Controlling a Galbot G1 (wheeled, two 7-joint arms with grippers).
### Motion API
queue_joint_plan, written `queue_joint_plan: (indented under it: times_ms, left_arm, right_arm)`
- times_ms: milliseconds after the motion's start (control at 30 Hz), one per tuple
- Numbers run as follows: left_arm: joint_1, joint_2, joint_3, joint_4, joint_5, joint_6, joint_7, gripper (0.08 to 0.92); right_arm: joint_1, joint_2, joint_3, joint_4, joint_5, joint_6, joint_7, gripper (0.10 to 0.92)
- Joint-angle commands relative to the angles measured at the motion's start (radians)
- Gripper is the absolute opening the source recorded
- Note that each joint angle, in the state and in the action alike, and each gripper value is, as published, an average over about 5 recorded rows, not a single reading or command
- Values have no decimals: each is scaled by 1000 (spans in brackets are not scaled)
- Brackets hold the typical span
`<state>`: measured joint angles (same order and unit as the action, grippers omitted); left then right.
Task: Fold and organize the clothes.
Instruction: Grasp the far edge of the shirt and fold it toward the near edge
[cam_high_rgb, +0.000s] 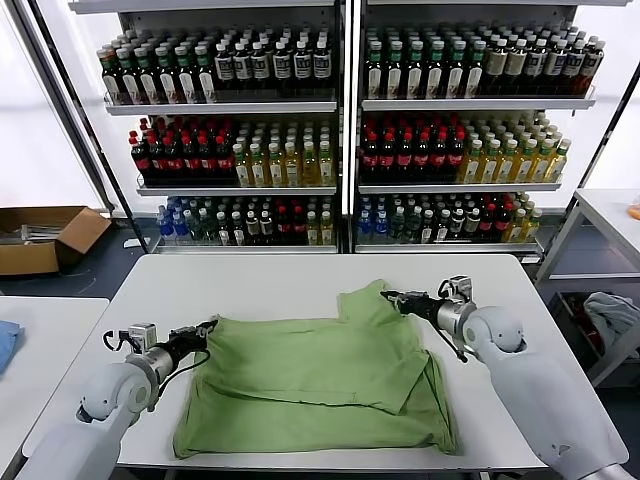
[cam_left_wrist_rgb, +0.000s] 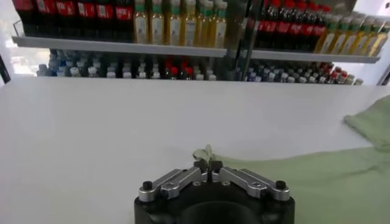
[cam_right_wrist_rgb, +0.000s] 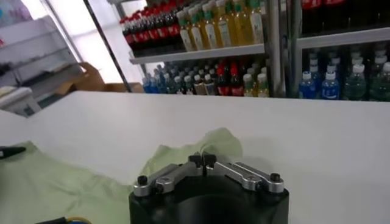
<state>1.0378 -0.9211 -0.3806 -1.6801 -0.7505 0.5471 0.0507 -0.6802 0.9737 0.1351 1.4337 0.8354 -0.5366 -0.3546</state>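
My left gripper will let go of the light green shirt's far corner on the side edge of the shirt's near layer (cam_high_rgb: 190, 389). The shirt still lies on the white table.
A light green shirt (cam_high_rgb: 310, 375) lies partly folded on the white table (cam_high_rgb: 250, 285), plain side up, with one sleeve sticking out at the far right. My left gripper (cam_high_rgb: 207, 329) is shut on the shirt's left edge; the left wrist view shows a pinch of green fabric (cam_left_wrist_rgb: 205, 152) between its fingertips (cam_left_wrist_rgb: 200, 165). My right gripper (cam_high_rgb: 393, 297) is shut on the far right sleeve (cam_high_rgb: 370, 300); the right wrist view shows the sleeve's fabric (cam_right_wrist_rgb: 207, 146) bunched at its closed tips.
Drink shelves (cam_high_rgb: 340, 130) stand behind the table. A cardboard box (cam_high_rgb: 45, 238) sits on the floor at the left. A side table (cam_high_rgb: 40, 340) with a blue cloth (cam_high_rgb: 5, 342) is at the left, another table (cam_high_rgb: 605, 215) at the right.
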Motion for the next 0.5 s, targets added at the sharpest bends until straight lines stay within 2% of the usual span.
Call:
queue_joint_plan:
  times_ms: [33, 267, 500]
  left_arm:
    - [135, 61, -88, -197, -52, 0, -15, 94]
    - [305, 108, -162, -353, -75, 15, -41, 94]
    - [470, 99, -216, -479, -50, 30, -80, 94]
  right_arm:
    - [-205, -71, 164, 216, 98, 10, -3, 106]
    - [-450, -97, 311, 379, 109, 15, -1, 106]
    - [-639, -85, 446, 514, 108, 14, 4, 106]
